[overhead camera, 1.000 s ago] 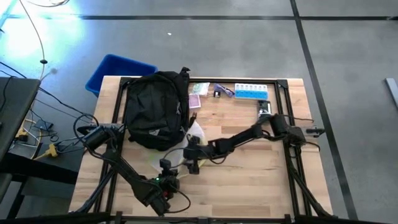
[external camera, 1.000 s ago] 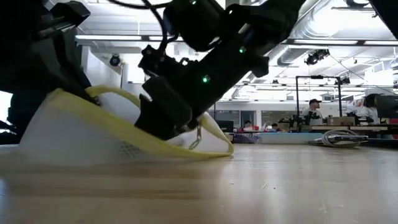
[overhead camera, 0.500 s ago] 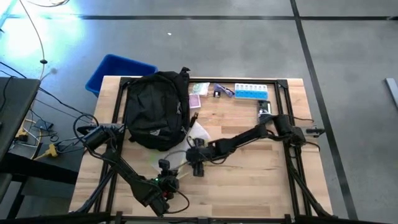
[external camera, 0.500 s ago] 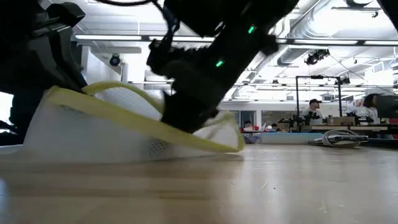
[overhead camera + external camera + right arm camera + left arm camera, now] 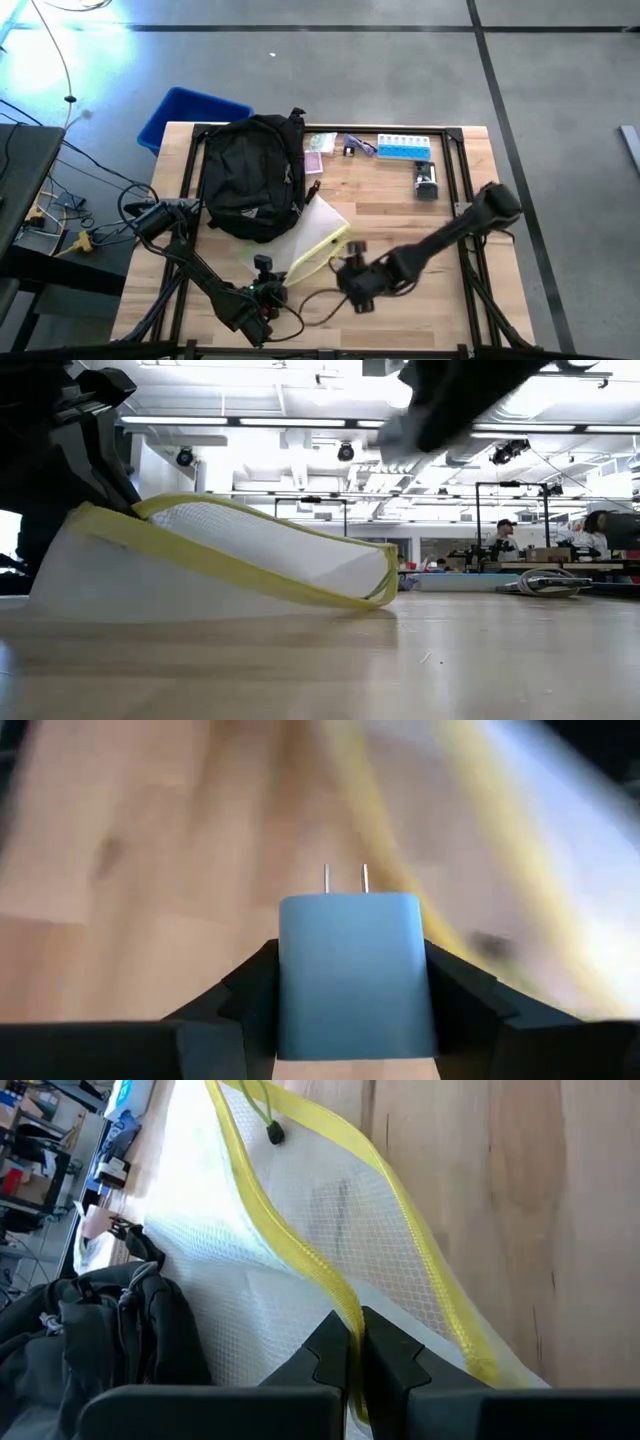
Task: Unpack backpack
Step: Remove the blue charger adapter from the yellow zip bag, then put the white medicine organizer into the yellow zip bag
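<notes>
My right gripper is to put the pale blue wall charger down against the near edge of the pink square [image 5: 319, 168].
The black backpack [image 5: 250, 175] lies on its back at the table's far left. In front of it lies a clear mesh pouch [image 5: 312, 245] with a yellow edge, its bottom on the wood and its mouth raised [image 5: 230, 555]. My left gripper [image 5: 272, 284] is shut on that edge at the pouch's near end. My right gripper [image 5: 354, 284] hangs above the table just right of the pouch. It is shut on a pale blue wall charger [image 5: 350, 970] with two metal prongs. My left gripper pinches the pouch's yellow edge strip [image 5: 340, 1295] between its two fingers, at the near end of the mouth. The fingers come slanting down from the table's left side. The held edge stands raised off the wood while the rest of the pouch lies on the table. My right gripper pinches the charger's two side faces [image 5: 288, 970] between its two fingers [image 5: 245, 995]. The prongs [image 5: 345, 878] point away past the fingertips. The fingers slant down toward the table, and the charger is lifted clear of the wood.
A blue bin [image 5: 190, 112] stands beyond the table's far left corner. Along the far edge lie a card pack [image 5: 317, 152], a blue pill box [image 5: 404, 148] and a small dark item [image 5: 427, 182]. A thin cord [image 5: 315, 303] curls near the front. Bare wood [image 5: 420, 320] lies to the near right.
My right gripper has drawn back out of the pouch's mouth, gone up and toward the table's near right, and carries the charger clear. The pouch's mouth, earlier pressed down under the arm, has sprung up and now shows whole. My left gripper keeps its hold.
</notes>
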Motion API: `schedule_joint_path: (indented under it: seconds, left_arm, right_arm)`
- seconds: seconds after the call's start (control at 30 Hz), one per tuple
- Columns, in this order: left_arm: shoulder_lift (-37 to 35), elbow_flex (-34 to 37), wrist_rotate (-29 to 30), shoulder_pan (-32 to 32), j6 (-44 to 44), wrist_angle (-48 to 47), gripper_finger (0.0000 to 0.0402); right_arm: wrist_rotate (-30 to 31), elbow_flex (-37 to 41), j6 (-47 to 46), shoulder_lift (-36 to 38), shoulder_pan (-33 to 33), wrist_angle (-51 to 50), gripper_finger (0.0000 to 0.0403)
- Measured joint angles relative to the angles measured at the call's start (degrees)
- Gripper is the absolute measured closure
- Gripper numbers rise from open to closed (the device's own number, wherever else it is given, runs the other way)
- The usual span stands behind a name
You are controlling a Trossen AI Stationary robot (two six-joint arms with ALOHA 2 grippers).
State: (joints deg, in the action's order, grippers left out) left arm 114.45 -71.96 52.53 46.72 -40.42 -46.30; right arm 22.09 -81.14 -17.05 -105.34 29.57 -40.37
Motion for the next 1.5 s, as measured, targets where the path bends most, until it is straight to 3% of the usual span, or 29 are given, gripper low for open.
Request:
schedule_joint_path:
  seconds: [0.1, 0.2, 0.27, 0.4, 0.47, 0.63, 0.8, 1.0, 1.1, 1.27, 1.4, 1.5]
  left_arm:
    - [0.0, 0.0, -0.36, 0.0, 1.12, 0.44, 0.0401]
    - [0.01, 0.0, -0.41, 0.0, 1.51, 1.35, 0.0402]
    - [0.01, 0.0, -0.87, 0.0, 1.53, 1.58, 0.0402]
    - [0.0, 0.0, -0.9, 0.17, 1.62, 1.65, 0.0402]
    - [0.0, 0.0, -0.87, 0.17, 1.66, 1.56, 0.0402]
    - [0.0, 0.0, -0.76, 0.17, 2.08, 1.55, 0.0402]
    - [0.01, 0.0, -1.01, 0.13, 1.35, 1.6, 0.0402]
    - [0.0, 0.0, -1.13, 1.02, -2.39, 2.03, 0.0402]
    - [0.01, 0.0, -1.14, 1.49, -3.31, 2.35, 0.0402]
    - [0.0, 0.0, -1.42, 1.51, -4.51, 2.91, 0.0402]
    - [0.02, 0.0, -1.35, 1.68, -6.61, 3.24, 0.0402]
    - [0.0, 0.0, 0.37, 1.98, -7.52, 4.17, 0.0402]
  right_arm:
    - [9.88, 0.01, -0.69, 4.58, -3.27, -5.6, 0.0235]
    - [11.98, 1.58, 1.25, 8.21, -12.19, -4.32, 0.0235]
    - [8.56, 4.12, 3.85, 8.72, -20.33, 3.51, 0.0235]
    - [-5.73, 10.14, 6.77, 4.82, -35.41, 27.61, 0.0235]
    - [-8.31, 10.82, 4.62, 1.19, -40.96, 35.82, 0.0235]
    - [-14.75, 5.85, 2.08, -8.72, -48.75, 40.34, 0.0235]
    - [-19.89, 0.41, 0.04, -15.74, -50.02, 37.75, 0.0224]
    - [-20.19, -4.27, -0.88, -16.59, -50.17, 27.99, 0.0093]
    - [-18.43, -6.65, 0.54, -15.95, -49.67, 20.62, 0.0048]
    - [-6.37, -8.99, 9.07, -11.14, -44.58, 6.97, 0.0022]
    - [6.47, -4.69, 14.33, -4.85, -37.49, -2.14, 0.0033]
    - [13.03, 0.55, 11.69, 1.04, -32.47, -8.89, 0.0047]
